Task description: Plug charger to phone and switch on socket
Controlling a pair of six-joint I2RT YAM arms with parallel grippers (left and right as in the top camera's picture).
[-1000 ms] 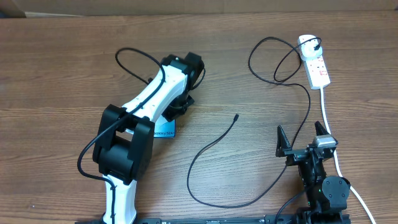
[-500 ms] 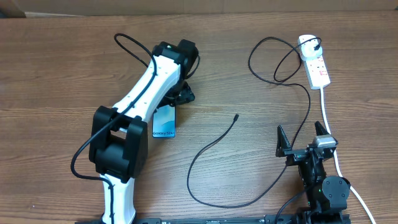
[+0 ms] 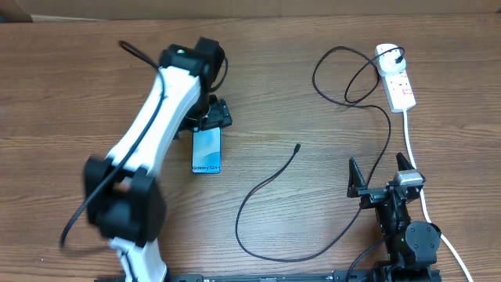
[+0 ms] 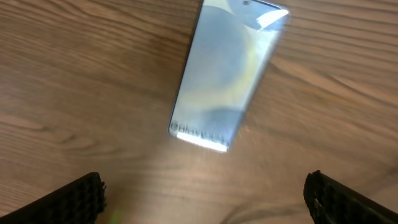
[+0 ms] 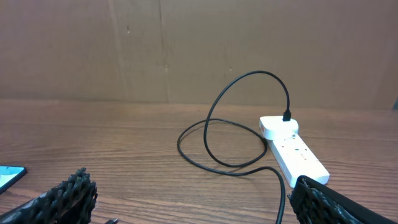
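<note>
The robot's left gripper needs to next move to the phone and close on the middle of its long sides (image 3: 207, 142) (image 4: 222, 70), beyond the end with dark text.
The phone (image 3: 207, 150) lies flat on the wooden table, its light blue screen up and dark text at its near end. My left gripper (image 3: 213, 116) hovers just behind it, open and holding nothing. In the left wrist view the phone (image 4: 227, 71) sits ahead of the wide-apart fingers of the left gripper (image 4: 202, 190). The charger (image 3: 258, 188) curls across the table. Its free connector tip (image 3: 298, 146) lies loose and its plug (image 3: 399, 55) sits in the white socket (image 3: 395, 78). My right gripper (image 3: 377, 166) stands open at the near right. It (image 5: 194, 193) faces the socket (image 5: 292, 149) and the charger's loops (image 5: 236, 118).
The socket's thick white lead (image 3: 415, 157) runs down the right side, close past my right arm. A brown cardboard wall (image 5: 186, 50) closes off the far edge of the table. A corner of the phone (image 5: 9, 177) shows at the left of the right wrist view.
My left arm has risen, uncovering the phone, and its gripper has opened. The phone now lies free on the table. The right arm has not moved.
</note>
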